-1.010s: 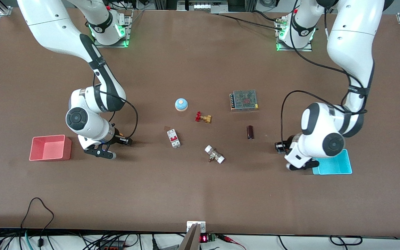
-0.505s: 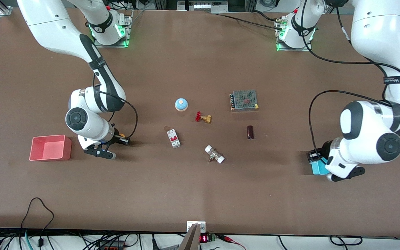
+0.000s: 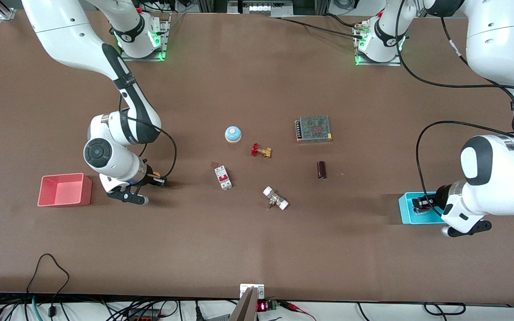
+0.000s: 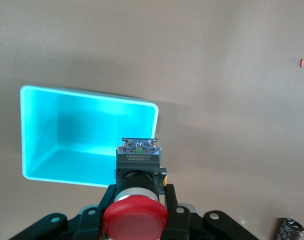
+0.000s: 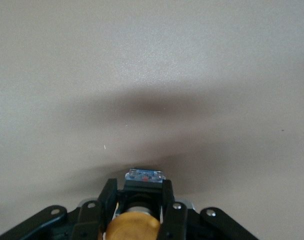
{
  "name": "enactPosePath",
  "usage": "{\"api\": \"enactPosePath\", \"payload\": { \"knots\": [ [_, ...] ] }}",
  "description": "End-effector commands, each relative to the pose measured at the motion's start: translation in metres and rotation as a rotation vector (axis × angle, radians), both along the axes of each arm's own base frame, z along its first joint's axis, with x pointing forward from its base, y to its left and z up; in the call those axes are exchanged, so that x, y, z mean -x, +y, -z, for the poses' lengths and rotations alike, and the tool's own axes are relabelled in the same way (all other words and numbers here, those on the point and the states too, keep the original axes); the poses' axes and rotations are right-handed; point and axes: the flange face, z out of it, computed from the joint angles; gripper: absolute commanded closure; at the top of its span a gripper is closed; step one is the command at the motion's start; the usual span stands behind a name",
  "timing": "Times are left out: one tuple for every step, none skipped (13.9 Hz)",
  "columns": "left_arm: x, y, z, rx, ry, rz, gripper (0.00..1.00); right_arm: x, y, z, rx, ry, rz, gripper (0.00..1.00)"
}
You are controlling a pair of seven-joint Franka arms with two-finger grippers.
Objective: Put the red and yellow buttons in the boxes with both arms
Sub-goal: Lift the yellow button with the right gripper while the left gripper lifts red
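Observation:
I should let go of the red button with my left gripper on the middle of the cyan box's bottom [image 3: 424, 207] [image 4: 102, 129]. The red button is now held over that box.
My left gripper [image 3: 424, 203] is shut on the red button [image 4: 136, 220] and holds it over the cyan box [image 3: 404, 209] at the left arm's end of the table. In the left wrist view the gripper [image 4: 139, 186] shows with the cyan box [image 4: 67, 135] open and empty below the button's base. My right gripper [image 3: 159, 180] is shut on the orange-yellow button [image 5: 133, 227], low over bare table beside the pink-red box [image 3: 86, 189]. In the right wrist view the gripper [image 5: 139, 192] shows only table below it. The pink-red box is empty.
Mid-table lie a blue dome on a cream base [image 3: 233, 133], a brass valve with a red handwheel [image 3: 261, 151], a white circuit breaker [image 3: 223, 177], a white-ended fitting [image 3: 275, 199], a dark cylinder [image 3: 321, 170] and a mesh-covered power supply [image 3: 313, 128].
My left arm has carried the red button toward its end of the table, from beside the cyan box to over it. The right arm has barely moved.

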Motion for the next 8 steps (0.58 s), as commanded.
{"api": "enactPosePath", "payload": {
  "knots": [
    [-0.015,0.02,0.003,-0.007,-0.024,0.064,0.9,-0.003,0.0,-0.027,-0.002,0.016,-0.016,0.73],
    [-0.017,0.028,0.007,-0.005,-0.026,0.085,0.9,-0.004,0.0,-0.031,-0.001,0.021,-0.025,0.73],
    [-0.018,0.031,0.011,-0.004,-0.026,0.101,0.91,-0.005,0.001,-0.042,-0.002,0.016,-0.046,0.73],
    [-0.019,0.035,0.014,-0.003,-0.026,0.108,0.91,-0.006,-0.003,-0.055,-0.003,0.005,-0.079,0.73],
    [-0.019,0.036,0.016,-0.004,-0.023,0.111,0.92,-0.006,-0.013,-0.071,0.002,0.002,-0.107,0.73],
    [-0.018,0.037,0.02,-0.017,-0.014,0.118,0.93,-0.006,-0.024,-0.092,0.005,0.003,-0.141,0.73],
    [-0.017,0.039,0.027,-0.039,0.001,0.128,0.93,-0.005,-0.037,-0.113,0.004,0.0,-0.175,0.73],
    [-0.016,0.04,0.031,-0.05,0.009,0.134,0.93,-0.005,-0.053,-0.132,0.001,-0.017,-0.197,0.73]
  ]
}}
